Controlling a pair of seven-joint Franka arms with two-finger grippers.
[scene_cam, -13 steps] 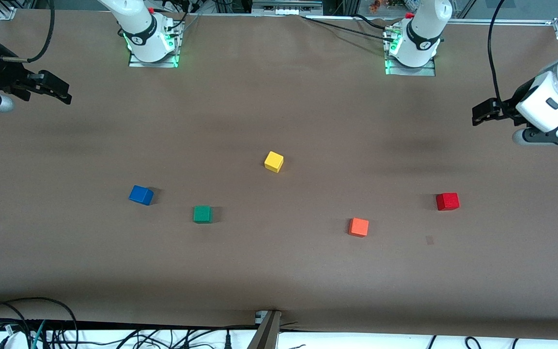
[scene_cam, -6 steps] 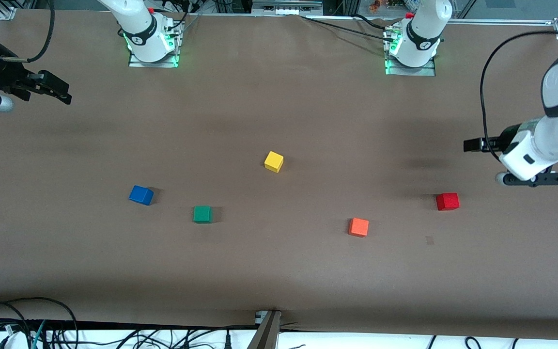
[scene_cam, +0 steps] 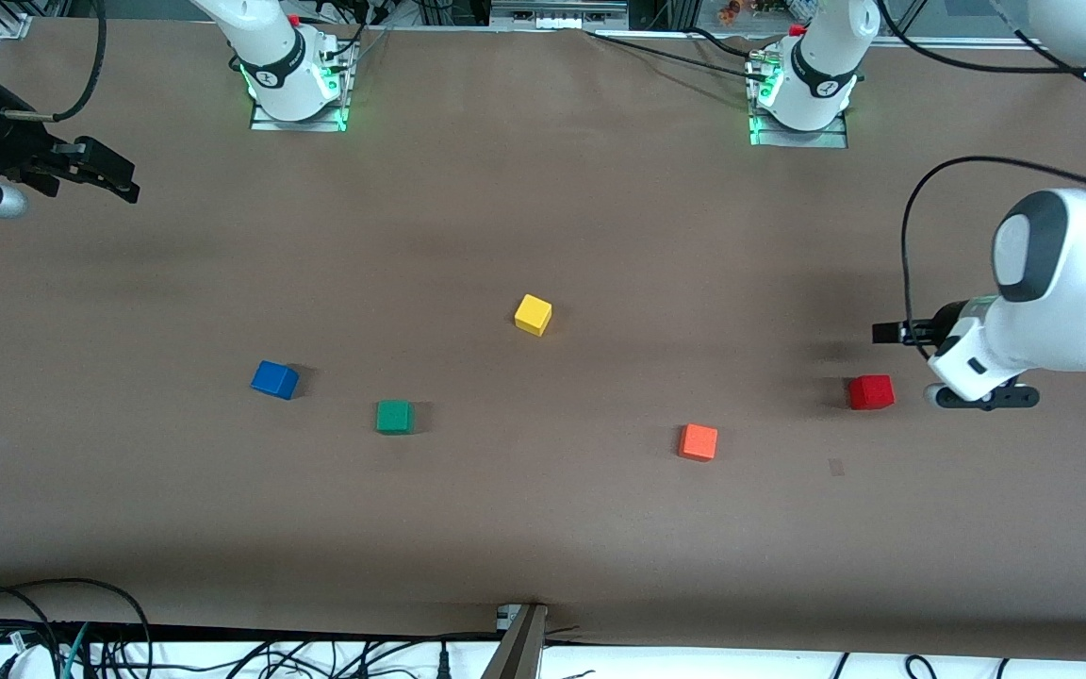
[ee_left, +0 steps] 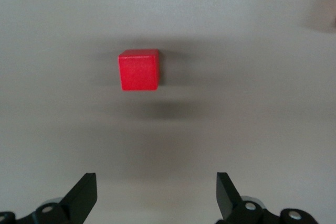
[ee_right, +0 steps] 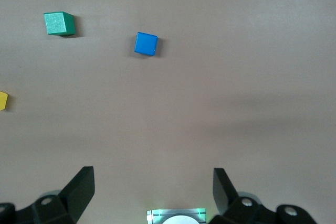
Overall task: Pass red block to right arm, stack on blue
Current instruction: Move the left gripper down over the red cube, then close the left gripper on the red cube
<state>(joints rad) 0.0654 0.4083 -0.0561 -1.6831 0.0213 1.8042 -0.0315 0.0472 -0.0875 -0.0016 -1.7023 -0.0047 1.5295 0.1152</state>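
Observation:
The middle of the red block (scene_cam: pixel 870 392) (ee_left: pixel 139 71) will be gripped by my left gripper, which will close across it from the side facing the orange cube to the opposite side.
The red block (scene_cam: pixel 871 391) lies on the brown table toward the left arm's end; in the left wrist view the red block (ee_left: pixel 138 70) sits ahead of the fingers with nothing touching it. My left gripper (scene_cam: pixel 890 332) hangs over the table close beside the block. Its jaws are open and empty around bare tabletop (ee_left: pixel 156 195). The blue block (scene_cam: pixel 274 379) rests toward the right arm's end and also shows as the blue block (ee_right: pixel 146 43) in the right wrist view. My right gripper (scene_cam: pixel 123 179) waits open and empty over that end (ee_right: pixel 154 190).
A yellow cube (scene_cam: pixel 533 314) sits mid-table. A green cube (scene_cam: pixel 394 416) lies beside the blue block. An orange cube (scene_cam: pixel 698 441) lies between the green cube and the red block. A small tape patch (scene_cam: pixel 836 467) lies near the red block. Cables run along the near edge.
My left arm has swung down and toward the front camera, bringing its open gripper close beside the red block. The right arm and all cubes have stayed put.

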